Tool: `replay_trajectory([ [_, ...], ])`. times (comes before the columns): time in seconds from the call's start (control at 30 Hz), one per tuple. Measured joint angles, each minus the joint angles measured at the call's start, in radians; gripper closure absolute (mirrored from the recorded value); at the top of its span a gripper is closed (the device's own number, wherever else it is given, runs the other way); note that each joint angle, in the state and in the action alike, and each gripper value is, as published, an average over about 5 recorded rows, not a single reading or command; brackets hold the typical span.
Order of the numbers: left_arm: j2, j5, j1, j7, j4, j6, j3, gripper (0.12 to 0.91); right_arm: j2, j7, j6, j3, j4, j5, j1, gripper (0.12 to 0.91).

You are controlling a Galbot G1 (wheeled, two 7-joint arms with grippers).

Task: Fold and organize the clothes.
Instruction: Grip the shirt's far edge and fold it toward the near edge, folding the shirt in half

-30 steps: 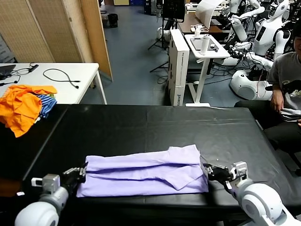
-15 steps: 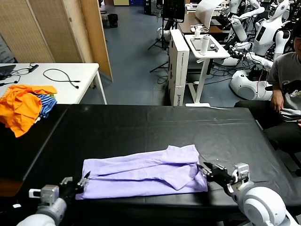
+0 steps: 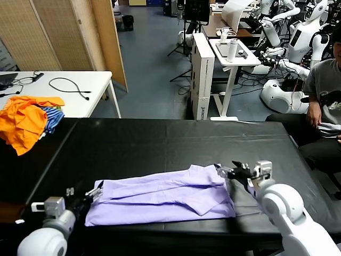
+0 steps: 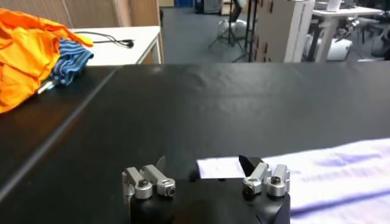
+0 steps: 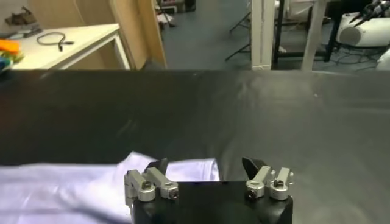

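My left gripper should take the T-shirt's far corner there [image 3: 104, 182], as the T-shirt's far edge slants nearer toward it, and pull the T-shirt level before folding.
The pale lavender T-shirt [image 3: 162, 196] lies folded into a long strip across the near part of the black table [image 3: 160, 141]. My left gripper [image 3: 85, 195] is open at the strip's left end, with the cloth edge [image 4: 222, 167] just beyond its fingertips. My right gripper [image 3: 228, 170] is open at the strip's upper right corner, with that corner [image 5: 183, 169] between its spread fingers. Neither gripper holds cloth. The left gripper [image 4: 204, 163] and the right gripper [image 5: 204, 164] both show wide gaps in their wrist views.
Bright orange garments [image 3: 24, 120] and a blue-and-white striped cloth [image 3: 52, 118] lie at the table's far left. A white table with cables [image 3: 64, 88] stands behind. A seated person [image 3: 322, 96] is at the right. Other robots stand farther back.
My right gripper has moved from the shirt's near right corner up to its far right corner. My left gripper has opened and stays at the strip's left end.
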State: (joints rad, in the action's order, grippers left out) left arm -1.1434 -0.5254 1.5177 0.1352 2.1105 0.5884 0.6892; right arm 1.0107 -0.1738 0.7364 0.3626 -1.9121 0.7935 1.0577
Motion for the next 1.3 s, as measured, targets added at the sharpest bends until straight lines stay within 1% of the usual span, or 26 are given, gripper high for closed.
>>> replay_trajectory([
  [0.1,0.003,-0.024,-0.029,0.004,-0.033,0.01,-0.011,0.123,0.019,-0.001,0.0,-0.019,0.026,-0.009,-0.02,0.118],
  [0.23,0.006,-0.039,-0.041,0.0,-0.058,0.026,-0.016,0.123,0.033,-0.002,0.0,-0.039,0.045,-0.017,-0.029,0.123],
  [0.3,0.006,-0.044,-0.04,-0.003,-0.063,0.031,-0.017,0.123,0.036,-0.002,0.0,-0.045,0.054,-0.021,-0.03,0.156],
  [0.4,0.005,-0.049,-0.04,-0.007,-0.066,0.035,-0.02,0.137,0.042,-0.001,0.0,-0.049,0.067,-0.027,-0.028,0.239],
  [0.43,0.004,-0.049,-0.04,-0.008,-0.067,0.035,-0.021,0.168,0.045,-0.001,0.0,-0.049,0.07,-0.029,-0.027,0.264],
  [0.57,0.001,-0.049,-0.041,-0.009,-0.069,0.037,-0.027,0.374,0.056,0.001,0.0,-0.045,0.083,-0.036,-0.017,0.307],
  [0.67,-0.001,-0.047,-0.04,-0.012,-0.072,0.037,-0.03,0.458,0.065,0.001,-0.001,-0.038,0.087,-0.04,-0.008,0.359],
  [0.7,-0.001,-0.047,-0.039,-0.013,-0.073,0.037,-0.031,0.48,0.068,0.001,-0.001,-0.036,0.087,-0.042,-0.005,0.391],
  [0.73,-0.001,-0.046,-0.038,-0.014,-0.074,0.037,-0.032,0.504,0.071,0.001,-0.002,-0.034,0.086,-0.044,-0.001,0.442],
  [0.8,-0.001,-0.045,-0.037,-0.018,-0.076,0.036,-0.033,0.58,0.077,0.001,-0.002,-0.03,0.081,-0.049,0.007,0.54],
  [0.83,-0.001,-0.043,-0.037,-0.021,-0.077,0.035,-0.034,0.622,0.079,0.0,-0.002,-0.028,0.078,-0.053,0.01,0.614],
  [0.93,0.002,-0.038,-0.039,-0.032,-0.082,0.028,-0.038,0.784,0.089,-0.005,-0.001,-0.021,0.067,-0.067,0.022,0.788],
  [0.97,0.003,-0.036,-0.042,-0.034,-0.084,0.024,-0.04,0.827,0.093,-0.008,-0.001,-0.017,0.063,-0.073,0.027,0.831],
  [1.0,0.005,-0.033,-0.045,-0.036,-0.087,0.02,-0.043,0.851,0.098,-0.012,-0.001,-0.013,0.058,-0.08,0.032,0.854],
  [1.03,0.008,-0.031,-0.049,-0.038,-0.09,0.016,-0.046,0.857,0.104,-0.016,0.0,-0.007,0.052,-0.09,0.038,0.878],
  [1.17,0.025,-0.022,-0.076,-0.047,-0.107,-0.002,-0.067,0.863,0.133,-0.025,0.0,0.018,0.028,-0.143,0.067,0.885],
  [1.3,0.056,-0.027,-0.124,-0.048,-0.136,-0.014,-0.098,0.864,0.169,-0.022,0.0,0.037,0.008,-0.185,0.1,0.885],
])
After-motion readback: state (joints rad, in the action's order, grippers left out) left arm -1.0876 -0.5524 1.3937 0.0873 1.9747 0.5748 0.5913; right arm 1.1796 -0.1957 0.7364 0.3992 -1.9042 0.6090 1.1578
